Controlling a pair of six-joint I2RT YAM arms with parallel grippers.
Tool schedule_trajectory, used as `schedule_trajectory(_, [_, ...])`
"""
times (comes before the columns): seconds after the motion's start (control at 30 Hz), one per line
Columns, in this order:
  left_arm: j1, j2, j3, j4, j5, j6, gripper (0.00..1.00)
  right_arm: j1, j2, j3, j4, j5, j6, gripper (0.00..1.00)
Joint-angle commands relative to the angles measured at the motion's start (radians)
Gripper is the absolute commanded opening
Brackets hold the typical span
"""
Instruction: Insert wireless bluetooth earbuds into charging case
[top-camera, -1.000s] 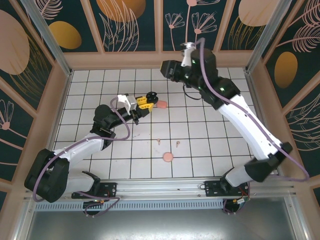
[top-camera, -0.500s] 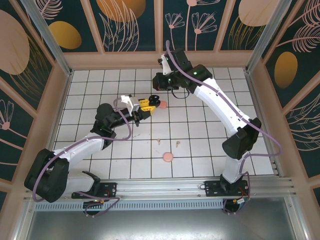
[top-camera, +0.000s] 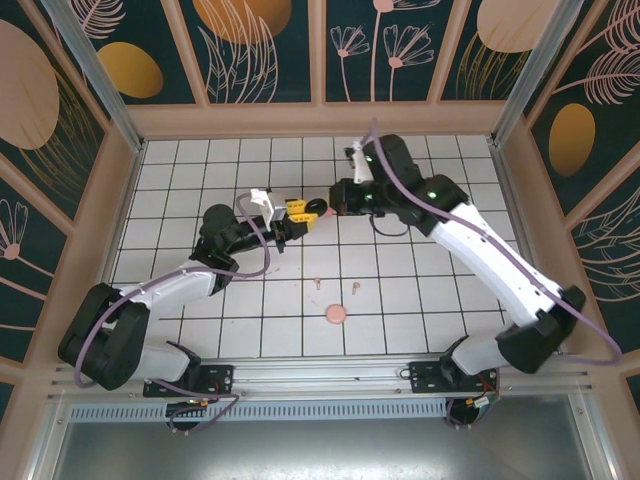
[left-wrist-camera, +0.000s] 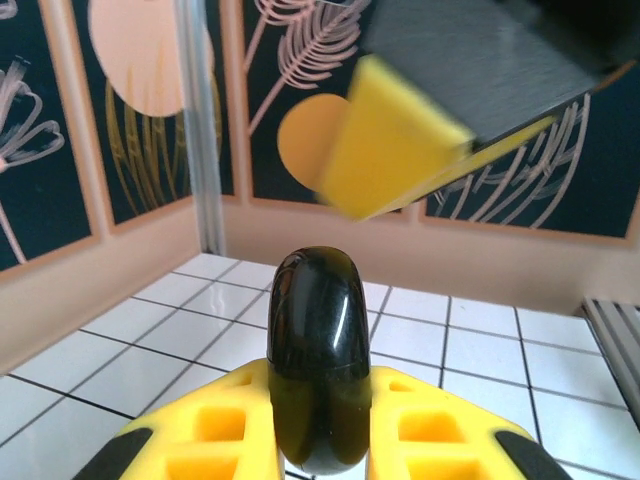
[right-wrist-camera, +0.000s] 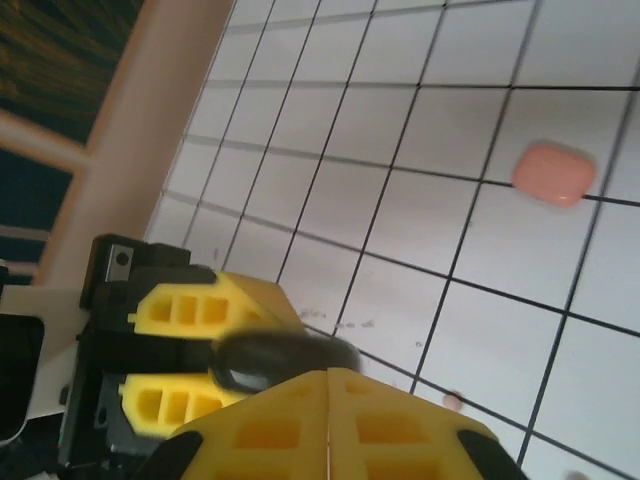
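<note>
Next, my left gripper lets go of the glossy black charging case on the white tiles (top-camera: 296, 214), close beside the rounded pink case.
My left gripper (top-camera: 306, 211) (left-wrist-camera: 318, 380) is shut on a glossy black charging case (left-wrist-camera: 318, 350) (top-camera: 314, 207) (right-wrist-camera: 282, 360), held on edge above the floor. My right gripper (top-camera: 331, 205) (right-wrist-camera: 330, 378) hovers right at the case with its yellow fingers pressed together and nothing visible between them. One of those fingers (left-wrist-camera: 390, 140) shows blurred just above the case in the left wrist view. Two small pale earbuds (top-camera: 318, 282) (top-camera: 355, 291) lie on the tiles nearer the arm bases. One of these tiny buds shows beside my right fingers in the right wrist view.
A rounded pink case (right-wrist-camera: 553, 174) (top-camera: 324, 213) lies on the tiles just beyond the two grippers. A round pink case (top-camera: 336, 315) sits near the front. Wooden walls (top-camera: 120, 200) fence in the white tiled floor (top-camera: 420, 290).
The right arm swung from the back wall down to the black case, and its jaws closed on the way. The left gripper kept its hold and shifted slightly right.
</note>
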Motion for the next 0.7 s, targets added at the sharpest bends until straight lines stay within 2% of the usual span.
schedule_trajectory(0.0, [0.007, 0.008, 0.026, 0.077, -0.062, -0.059, 0.00, -0.069, -0.127, -0.128, 0.120, 0.106, 0.132, 0.17])
schedule_trajectory(0.1, [0.007, 0.006, 0.032, -0.022, -0.133, -0.118, 0.00, -0.098, -0.231, -0.290, 0.206, 0.147, 0.198, 0.29])
schedule_trajectory(0.2, [0.007, 0.024, 0.040, -0.127, -0.211, -0.194, 0.00, -0.098, -0.298, -0.446, 0.251, 0.179, 0.237, 0.37])
schedule_trajectory(0.37, [0.024, 0.096, 0.021, -0.188, -0.329, -0.307, 0.00, -0.074, -0.388, -0.677, 0.310, 0.204, 0.285, 0.44])
schedule_trajectory(0.47, [0.072, 0.185, 0.064, -0.236, -0.310, -0.377, 0.00, -0.059, -0.412, -0.761, 0.325, 0.223, 0.302, 0.48])
schedule_trajectory(0.6, [0.165, 0.333, 0.136, -0.251, -0.196, -0.503, 0.00, -0.035, -0.416, -0.817, 0.350, 0.213, 0.322, 0.49])
schedule_trajectory(0.67, [0.188, 0.425, 0.171, -0.263, -0.168, -0.518, 0.00, -0.023, -0.404, -0.821, 0.350, 0.216, 0.324, 0.49])
